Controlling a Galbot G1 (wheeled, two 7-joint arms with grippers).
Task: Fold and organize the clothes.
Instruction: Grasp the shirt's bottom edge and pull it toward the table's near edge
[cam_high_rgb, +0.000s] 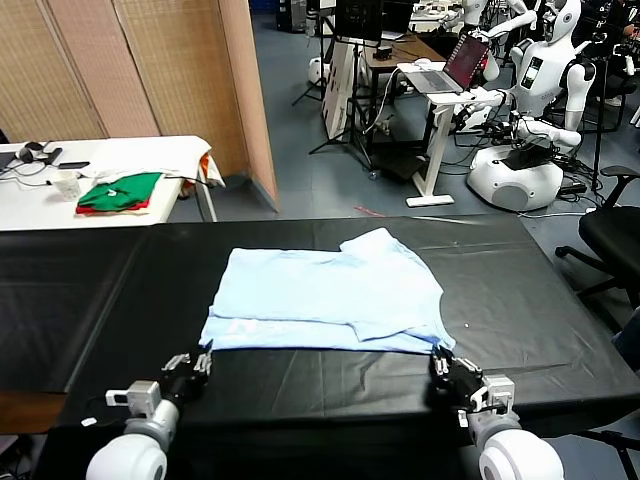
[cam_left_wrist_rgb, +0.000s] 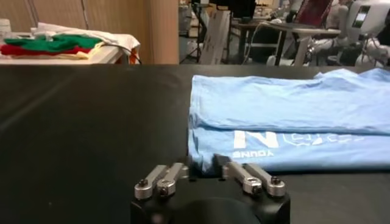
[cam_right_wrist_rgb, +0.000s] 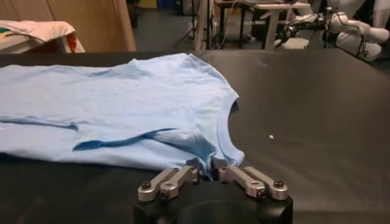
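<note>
I can see a bunched peak sticking out past the T-shirt's far edge as I hold its near corners, so I should take that peak (cam_high_rgb: 375, 238) with my right gripper and pull the T-shirt's edge straight.
The pale light-blue T-shirt (cam_high_rgb: 325, 300) lies partly folded on the black table (cam_high_rgb: 520, 290), white lettering (cam_left_wrist_rgb: 256, 139) near its front hem. My left gripper (cam_high_rgb: 203, 358) sits at the shirt's near left corner, shut on the corner fabric (cam_left_wrist_rgb: 201, 163). At the near right corner my right gripper (cam_high_rgb: 440, 365) is shut on the hem (cam_right_wrist_rgb: 206, 163). Both grippers rest low at the table's front edge.
A white side table (cam_high_rgb: 120, 160) at the back left carries folded green and red garments (cam_high_rgb: 120, 192) and a white cloth. Beyond the black table stand a wooden partition, a desk with a laptop (cam_high_rgb: 455, 65), white robots and an office chair (cam_high_rgb: 610, 235).
</note>
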